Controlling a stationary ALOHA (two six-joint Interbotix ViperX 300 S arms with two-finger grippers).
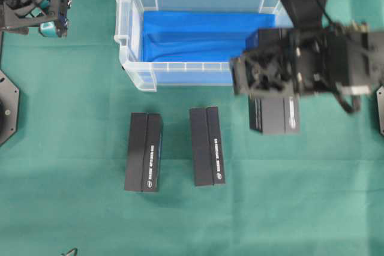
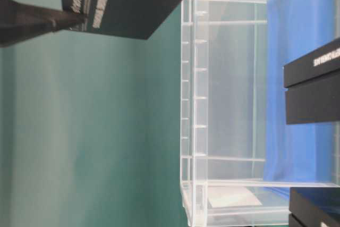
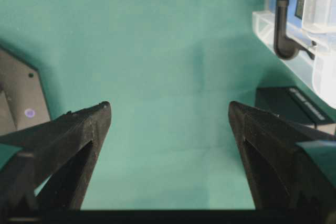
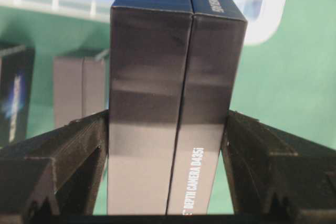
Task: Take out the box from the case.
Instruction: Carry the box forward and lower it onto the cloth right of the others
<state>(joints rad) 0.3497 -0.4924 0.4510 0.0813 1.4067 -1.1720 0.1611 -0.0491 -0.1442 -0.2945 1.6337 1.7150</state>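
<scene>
I need to have my right gripper set the black box, now hanging just outside the case, down and let go of it on the green cloth (image 1: 264, 145) beside the black boxes lying in front of the case.
The case (image 1: 135, 52) is a clear plastic tub with a blue lining, at the top centre of the overhead view. My right gripper (image 4: 168, 129) is shut on a black box (image 4: 176, 77), one finger pressed against each long side. That box (image 1: 275, 115) hangs outside the case, in front of its near right corner. In the table-level view the box (image 2: 125, 1) is up at about the height of the case's rim (image 2: 188, 99). My left gripper (image 3: 169, 116) stands open over bare green cloth, far left of the case (image 3: 278, 30).
Two more black boxes (image 1: 144, 151) (image 1: 207, 146) lie side by side on the green cloth in front of the case. The left arm (image 1: 36, 4) sits at the top left corner. Black mounts stand at the left (image 1: 7, 106) and right edges.
</scene>
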